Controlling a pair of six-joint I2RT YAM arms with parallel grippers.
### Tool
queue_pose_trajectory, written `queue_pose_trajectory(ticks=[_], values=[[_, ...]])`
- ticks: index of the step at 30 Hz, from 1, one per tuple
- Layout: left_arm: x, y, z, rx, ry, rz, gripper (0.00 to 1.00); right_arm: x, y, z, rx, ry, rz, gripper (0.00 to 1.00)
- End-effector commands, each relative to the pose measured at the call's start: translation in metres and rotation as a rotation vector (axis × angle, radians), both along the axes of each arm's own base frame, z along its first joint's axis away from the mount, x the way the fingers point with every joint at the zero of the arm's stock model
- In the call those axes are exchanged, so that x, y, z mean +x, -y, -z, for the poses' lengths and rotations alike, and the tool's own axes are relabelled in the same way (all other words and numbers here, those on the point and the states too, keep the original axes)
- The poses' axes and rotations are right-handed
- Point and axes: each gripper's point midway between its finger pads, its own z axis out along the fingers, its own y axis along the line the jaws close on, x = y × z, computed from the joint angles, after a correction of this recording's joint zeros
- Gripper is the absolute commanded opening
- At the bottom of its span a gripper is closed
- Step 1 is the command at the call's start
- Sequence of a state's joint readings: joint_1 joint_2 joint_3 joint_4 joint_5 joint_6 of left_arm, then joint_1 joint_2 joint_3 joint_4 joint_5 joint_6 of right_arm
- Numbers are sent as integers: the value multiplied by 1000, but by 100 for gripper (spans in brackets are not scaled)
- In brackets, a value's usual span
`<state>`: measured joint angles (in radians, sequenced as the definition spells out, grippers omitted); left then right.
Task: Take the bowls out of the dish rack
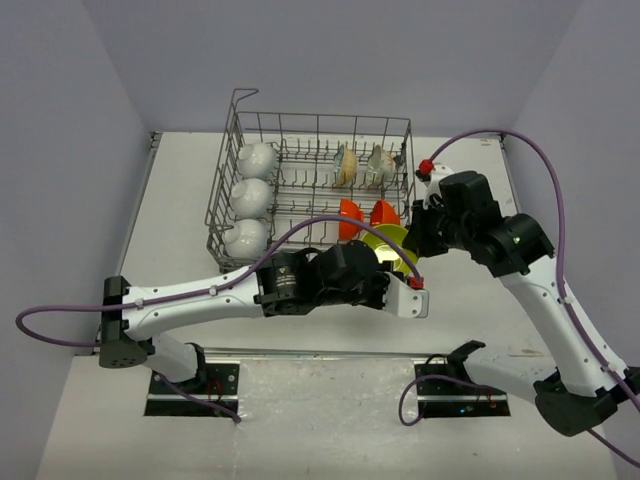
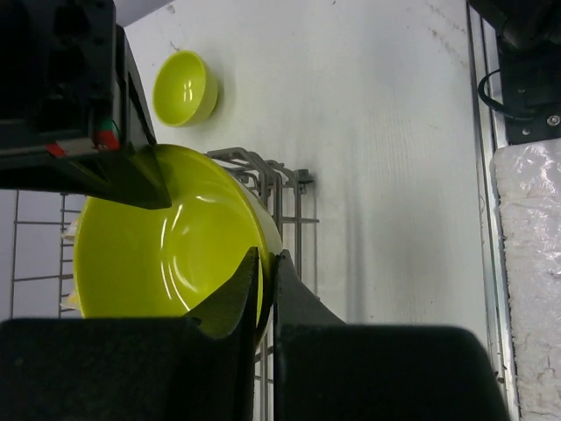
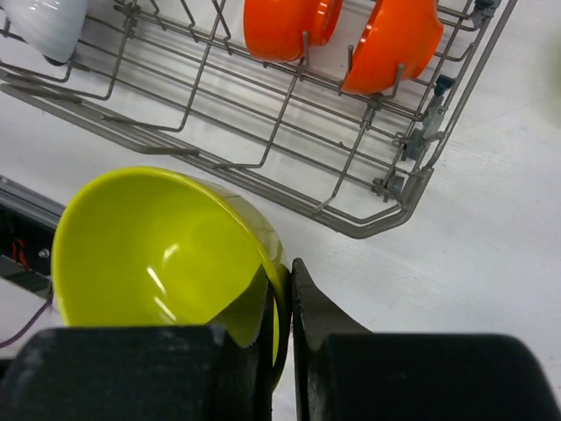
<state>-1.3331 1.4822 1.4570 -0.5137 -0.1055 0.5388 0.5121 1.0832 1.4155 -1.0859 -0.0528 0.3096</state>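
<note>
My right gripper is holding its yellow-green bowl. It will let go of that bowl inside the second yellow-green bowl [image 1: 459, 211] on the table beside the rack.
Both grippers are shut on opposite rim sides of one yellow-green bowl [image 1: 393, 243], held just off the front right corner of the grey wire dish rack [image 1: 320, 130]. My left gripper [image 2: 266, 256] pinches the bowl's rim [image 2: 158, 254]. My right gripper [image 3: 280, 267] pinches its rim [image 3: 149, 246]. A second yellow-green bowl [image 2: 184, 88] sits upright on the table. In the rack stand three white bowls [image 1: 251, 196], two orange bowls [image 1: 349, 215] and two floral cream bowls [image 1: 346, 163].
The rack's front right corner [image 3: 386, 189] lies close behind the held bowl, with the orange bowls [image 3: 394, 39] just inside it. The two arms meet over the table in front of the rack. Grey walls close in the table on the left, back and right.
</note>
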Motion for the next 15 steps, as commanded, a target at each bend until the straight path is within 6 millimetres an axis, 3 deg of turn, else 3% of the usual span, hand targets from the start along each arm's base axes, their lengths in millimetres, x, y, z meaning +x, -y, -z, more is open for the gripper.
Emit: queue_pose_trajectory(ticks=[1,4,5,6,7,8,11,13,14,15], values=[[9,-1,-22,-36,43,-37,0,11,12,-7,-14,49,108,0],[25,-4,-30,-91,84,-131,0,20,14,-12,0,93,143,0],[34,-11,-39,-120,116,-191,4,24,12,-15,15,120,150,0],[39,-13,-46,-159,125,-232,35,27,13,-17,20,137,166,0],[43,-13,-53,-212,139,-263,51,30,14,-19,28,147,183,0],[47,-21,-63,-245,153,-302,99,36,16,-23,35,170,208,0],[54,-33,-81,-326,147,-390,100,47,25,-32,64,211,272,0],[61,-44,-94,-412,123,-490,100,56,43,-39,86,237,351,0],[70,-62,-104,-452,138,-599,100,58,46,-47,127,268,362,0],[73,-71,-108,-514,99,-675,100,65,65,-52,148,290,431,0]])
